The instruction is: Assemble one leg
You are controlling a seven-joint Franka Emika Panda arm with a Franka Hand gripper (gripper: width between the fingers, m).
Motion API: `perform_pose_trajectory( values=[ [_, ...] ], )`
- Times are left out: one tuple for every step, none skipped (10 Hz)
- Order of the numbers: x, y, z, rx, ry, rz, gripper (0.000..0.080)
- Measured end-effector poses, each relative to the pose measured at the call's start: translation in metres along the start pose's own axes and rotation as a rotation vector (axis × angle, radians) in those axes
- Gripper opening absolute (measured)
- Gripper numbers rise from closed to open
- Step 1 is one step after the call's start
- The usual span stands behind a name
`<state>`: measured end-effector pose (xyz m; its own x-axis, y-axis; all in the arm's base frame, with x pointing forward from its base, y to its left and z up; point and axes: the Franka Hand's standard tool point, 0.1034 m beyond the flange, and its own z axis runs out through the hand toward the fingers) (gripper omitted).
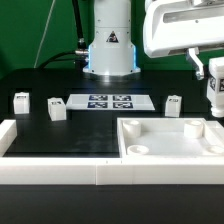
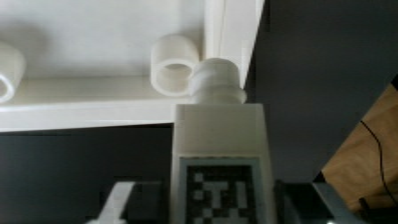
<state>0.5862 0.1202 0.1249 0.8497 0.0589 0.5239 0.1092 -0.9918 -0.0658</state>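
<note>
The robot's gripper needs to release the white leg upright in the tray-like part's front corner socket (image 1: pixel 214 150) (image 2: pixel 175 62) nearest to the leg.
My gripper (image 1: pixel 213 82) is at the exterior view's right edge, shut on a white leg (image 1: pixel 213 100) that it holds upright above the near right corner of the big white square tray-like part (image 1: pixel 168 150). In the wrist view the gripper (image 2: pixel 217 208) grips the leg (image 2: pixel 217 150) with its black-and-white tag facing the camera. The leg's narrow threaded tip (image 2: pixel 215 80) points at the part's edge beside a round socket (image 2: pixel 171 64). Three more legs stand on the table: two (image 1: pixel 21 100) (image 1: pixel 57 110) at the left, one (image 1: pixel 174 104) right of centre.
The marker board (image 1: pixel 110 101) lies at the middle back, in front of the robot base (image 1: pixel 108 50). A low white wall (image 1: pixel 50 172) runs along the front and up the left side of the black table.
</note>
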Motion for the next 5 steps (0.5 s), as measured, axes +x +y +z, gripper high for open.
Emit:
perform_pose_trajectory(
  values=[
    [0.001,0.005,0.006,-0.007,-0.002,-0.016,0.0287],
    [-0.002,0.01,0.015,-0.012,-0.012,-0.028,0.0287],
    [-0.002,0.012,0.02,-0.014,-0.021,-0.031,0.0287],
    [-0.002,0.011,0.018,-0.013,-0.018,-0.032,0.0287],
    [-0.002,0.011,0.018,-0.013,-0.018,-0.032,0.0287]
  ],
)
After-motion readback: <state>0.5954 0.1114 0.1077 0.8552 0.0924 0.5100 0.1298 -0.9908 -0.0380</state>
